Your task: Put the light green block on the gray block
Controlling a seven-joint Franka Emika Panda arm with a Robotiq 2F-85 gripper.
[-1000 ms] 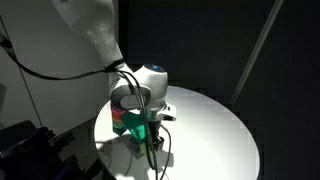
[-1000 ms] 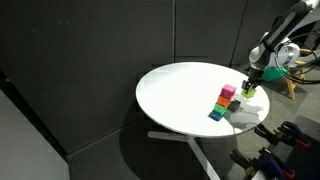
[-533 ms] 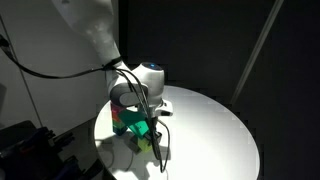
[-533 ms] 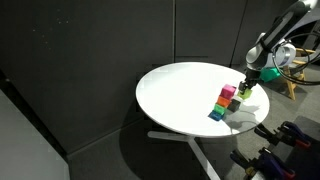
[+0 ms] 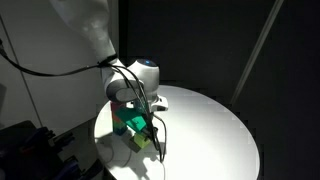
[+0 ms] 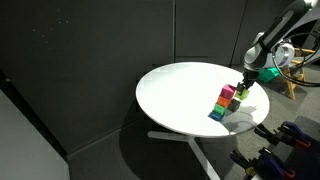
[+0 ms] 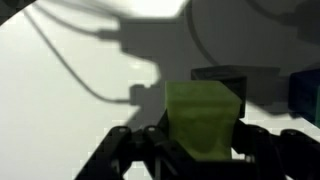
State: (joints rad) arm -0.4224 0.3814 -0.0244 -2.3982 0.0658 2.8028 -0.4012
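Note:
My gripper will set down and release the light green block flat on top of the gray block [image 5: 137, 138] [image 7: 222, 82] next to the coloured row.
My gripper [image 7: 200, 150] is shut on the light green block [image 7: 203, 116], which fills the middle of the wrist view and is held just above the white round table [image 7: 70, 90]. A dark gray block [image 7: 222, 76] lies right behind it in the wrist view. In an exterior view the gripper [image 6: 245, 84] hangs at the far end of a row of coloured blocks [image 6: 224, 102], with the green block [image 6: 243, 91] in it. In an exterior view the gripper [image 5: 140, 118] is low over the table's near-left side, and the green block [image 5: 143, 139] shows below it.
The row holds a magenta block [image 6: 229, 92], a green one and a blue one [image 6: 215, 114] near the table's edge. A blue block [image 7: 305, 92] shows at the right edge of the wrist view. A cable [image 5: 155, 125] hangs from the wrist. Dark gray wall panels stand behind the table.
My gripper has lifted a little with the light green block and shifted slightly toward the row of blocks. The other blocks have not moved.

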